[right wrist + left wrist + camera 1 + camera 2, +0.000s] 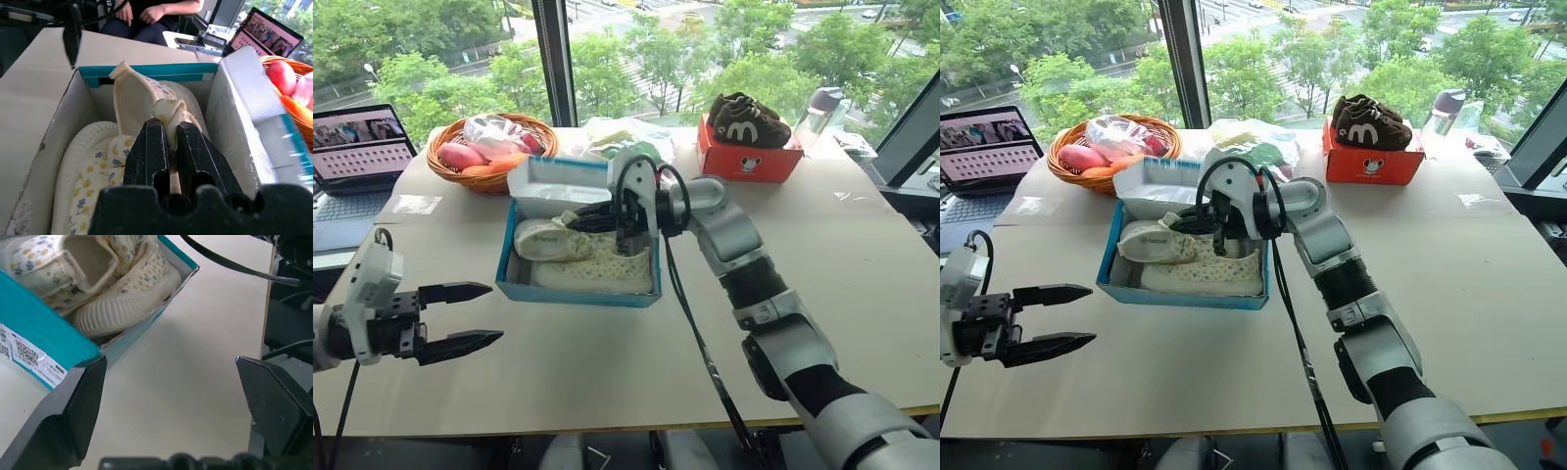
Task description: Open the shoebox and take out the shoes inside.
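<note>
My right gripper is going to let go of the rear cream-white shoe on the bare table [775, 238] just in front of the red-orange box.
The turquoise shoebox [578, 292] stands open in the middle of the table, its white-lined lid [553, 184] tipped back. Two cream-white shoes [597, 269] with a small speckled print lie inside. My right gripper [582, 223] reaches into the box from the right and is shut on a fold of cream fabric [168, 113] at the top of the rear shoe [546, 238]. That shoe sits tilted above the other. My left gripper [495, 314] hangs open over the table, left of the box's front corner [190, 269] and apart from it, with nothing between its fingers.
A wicker basket [445, 162] of fruit and a laptop [357, 157] stand at the back left. A red-orange box [749, 159] carrying dark brown shoes [744, 119] and a bottle [820, 108] are at the back right. A seated person [156, 14] is at the left side of the table.
</note>
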You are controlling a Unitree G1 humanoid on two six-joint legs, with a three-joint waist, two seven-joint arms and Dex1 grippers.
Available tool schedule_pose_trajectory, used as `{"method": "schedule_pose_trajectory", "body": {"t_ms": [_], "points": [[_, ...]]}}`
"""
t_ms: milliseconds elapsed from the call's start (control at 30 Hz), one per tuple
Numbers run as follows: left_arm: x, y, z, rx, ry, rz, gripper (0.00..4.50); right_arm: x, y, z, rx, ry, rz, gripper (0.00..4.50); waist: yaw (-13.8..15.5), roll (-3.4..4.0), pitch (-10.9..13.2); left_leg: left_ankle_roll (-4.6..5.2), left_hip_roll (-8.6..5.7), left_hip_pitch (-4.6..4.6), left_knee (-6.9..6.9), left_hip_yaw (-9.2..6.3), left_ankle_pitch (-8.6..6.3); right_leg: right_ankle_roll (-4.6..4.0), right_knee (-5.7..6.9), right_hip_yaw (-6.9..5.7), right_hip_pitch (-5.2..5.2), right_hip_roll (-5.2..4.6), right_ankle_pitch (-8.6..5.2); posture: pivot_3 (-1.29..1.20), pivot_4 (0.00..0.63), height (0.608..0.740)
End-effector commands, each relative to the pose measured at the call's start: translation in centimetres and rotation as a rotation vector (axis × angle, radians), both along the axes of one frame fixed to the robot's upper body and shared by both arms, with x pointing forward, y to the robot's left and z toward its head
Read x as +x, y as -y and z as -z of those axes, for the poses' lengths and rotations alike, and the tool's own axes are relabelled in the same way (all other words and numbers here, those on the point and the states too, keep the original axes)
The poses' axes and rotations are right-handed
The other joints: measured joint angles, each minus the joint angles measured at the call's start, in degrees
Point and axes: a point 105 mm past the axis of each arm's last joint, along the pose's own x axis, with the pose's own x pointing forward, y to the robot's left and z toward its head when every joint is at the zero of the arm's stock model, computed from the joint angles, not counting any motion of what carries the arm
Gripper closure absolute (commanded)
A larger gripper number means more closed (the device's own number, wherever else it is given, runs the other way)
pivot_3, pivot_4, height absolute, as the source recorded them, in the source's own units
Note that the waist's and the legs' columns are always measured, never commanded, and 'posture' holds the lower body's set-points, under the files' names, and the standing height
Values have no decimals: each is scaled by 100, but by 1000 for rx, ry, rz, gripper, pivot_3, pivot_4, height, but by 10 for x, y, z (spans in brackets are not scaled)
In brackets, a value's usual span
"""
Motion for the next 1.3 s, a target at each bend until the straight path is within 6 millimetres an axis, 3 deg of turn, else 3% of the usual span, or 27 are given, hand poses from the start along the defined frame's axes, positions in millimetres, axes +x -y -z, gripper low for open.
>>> {"method": "schedule_pose_trajectory", "body": {"t_ms": [33,167,267,367,467,500,567,633,667,767,867,967,1000,1033,1167,1233,1300], "points": [[3,5,-6,3,42,18,0,10,-6,-41,168,40,74,4299,-24,0,0,0,-1,-1,1,3,0,-1,3,4,-5,-1,1,0,150,740],[4,5,-8,7,45,21,0,-18,-4,11,-84,94,-106,4299,9,0,0,-3,2,-1,1,0,2,-3,10,1,-9,3,2,0,150,740],[4,4,-9,12,47,21,0,6,-4,-15,55,40,44,4299,-1,0,0,-3,0,3,1,-2,2,2,2,-2,4,1,-1,0,150,740],[3,3,-10,16,46,19,0,-13,4,7,-82,37,-74,4299,-3,0,1,-10,-2,-1,4,1,6,0,3,2,-2,-1,2,0,150,740],[3,0,-9,23,42,11,0,13,5,-23,44,37,76,4299,7,0,1,-10,-2,0,3,-1,6,1,3,-2,1,-2,0,0,150,740],[3,0,-9,22,42,11,0,13,6,-25,42,37,69,4299,-2,0,1,-10,-2,1,3,-1,6,1,4,-1,1,-1,1,0,150,740],[2,0,-9,21,41,11,0,-11,6,-14,-39,71,-67,4299,2,0,1,-15,-1,-3,3,-1,10,0,6,0,-6,1,1,0,150,740],[2,-1,-9,21,40,6,0,4,7,-43,73,67,25,4299,3,0,1,-15,-1,-2,2,-2,10,0,7,-1,-4,0,1,0,150,740],[2,-1,-9,22,39,6,0,4,7,-47,85,56,31,4299,-8,0,1,-15,-1,-2,2,-2,9,1,7,-1,-4,0,1,0,150,740],[1,-1,-9,21,39,5,0,-21,8,-12,-64,58,-107,4299,1,-1,1,-15,1,-12,2,-2,10,-1,9,-1,-14,1,2,0,150,740],[1,-2,-8,24,39,2,0,3,10,-33,34,39,32,4299,-4,-1,1,-15,0,-11,0,-3,9,1,7,-3,-12,0,1,0,150,740],[1,0,-8,21,38,6,0,-28,8,-6,-90,51,-129,4299,4,-1,1,-19,-3,-13,1,0,12,0,7,0,-15,-3,2,0,150,740],[1,-1,-8,22,38,5,0,-21,8,-12,-64,55,-95,4299,12,-1,1,-19,-1,-13,1,-1,12,0,6,-1,-13,-2,1,0,150,740],[1,-1,-7,25,38,3,0,1,11,-26,-11,70,24,4299,9,-1,1,-19,-2,-10,1,-2,12,1,6,-3,-9,-2,0,0,150,740],[2,-1,-7,26,39,5,0,-21,9,-18,-49,50,-92,4299,6,-1,1,-31,-1,-10,2,-2,20,0,8,-2,-10,-1,1,0,150,740],[2,-2,-7,26,38,4,0,0,15,-33,-10,79,16,4299,6,-1,1,-31,-2,-10,2,-2,20,1,8,-2,-10,-1,1,0,150,740],[1,-1,-7,24,38,7,0,0,19,-37,-6,79,18,4299,2,-1,1,-34,-2,-9,2,-1,21,1,9,-1,-12,-1,1,0,150,740]]}}
